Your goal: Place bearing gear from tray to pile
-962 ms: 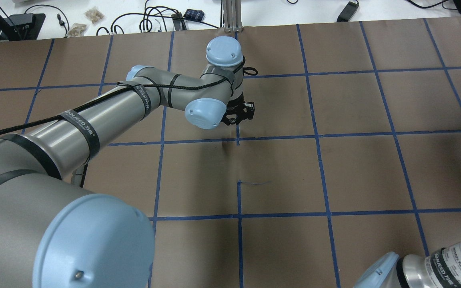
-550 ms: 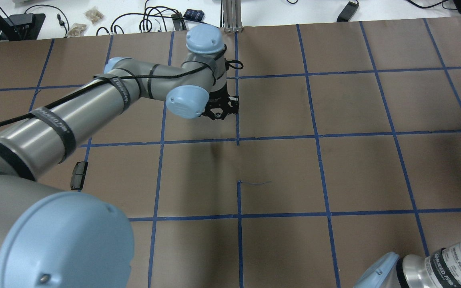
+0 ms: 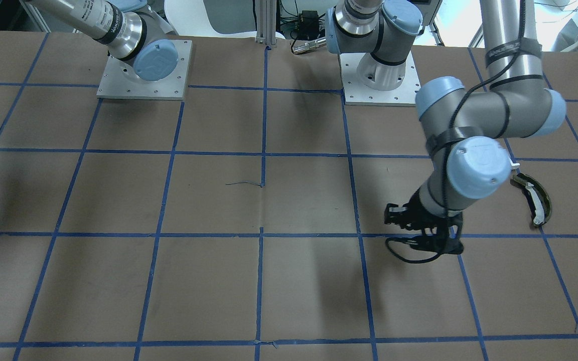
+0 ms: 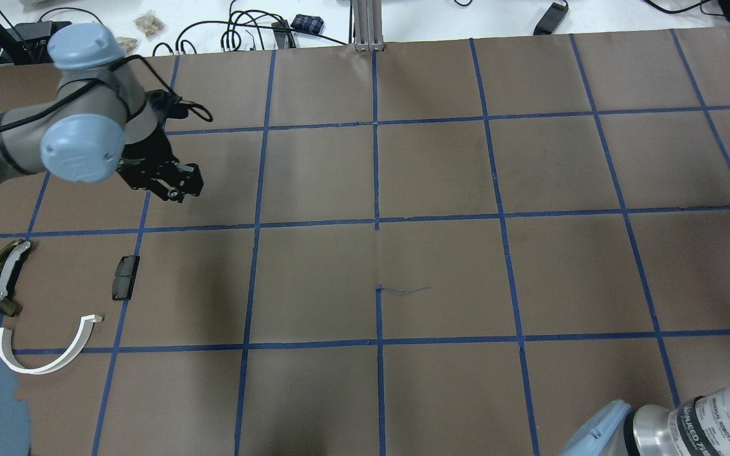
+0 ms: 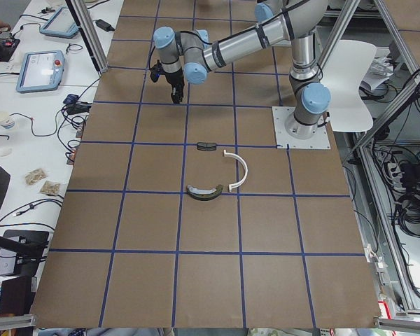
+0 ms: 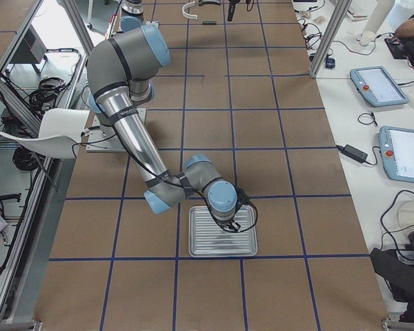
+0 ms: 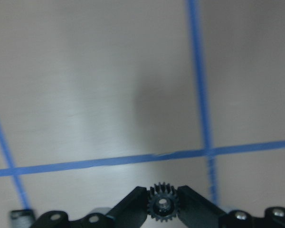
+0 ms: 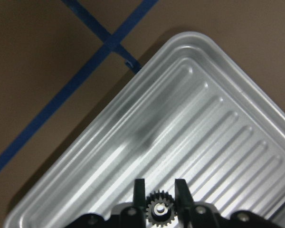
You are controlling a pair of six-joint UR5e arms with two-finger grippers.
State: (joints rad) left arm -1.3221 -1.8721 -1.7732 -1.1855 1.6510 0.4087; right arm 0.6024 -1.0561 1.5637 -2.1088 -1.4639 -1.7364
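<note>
The black gear, now held above the ribbed metal tray, will be let go by my right gripper on the blue tape crossing (image 3: 261, 239) beside the gap in the middle line.
My left gripper (image 4: 177, 185) is shut on a small black bearing gear (image 7: 162, 207) and hangs over bare brown paper. It is up and to the right of the pile in the overhead view. The pile is a dark flat block (image 4: 125, 277), an olive-green curved piece (image 4: 2, 277) and a white half-ring arc (image 4: 45, 347). My right gripper (image 6: 228, 224) is over the ribbed metal tray (image 6: 223, 234). In its wrist view its fingers hold a second black gear (image 8: 156, 209) above the tray (image 8: 204, 118).
Blue tape lines divide the brown paper table (image 4: 441, 266) into squares. Cables and small bags (image 4: 149, 24) lie beyond the far edge. The arm bases (image 3: 379, 75) stand at the robot's side. Tablets (image 6: 400, 152) sit on a side bench.
My left arm has swung from the table's middle far to the left with the gear in its fingers. The pile parts it covered now show.
</note>
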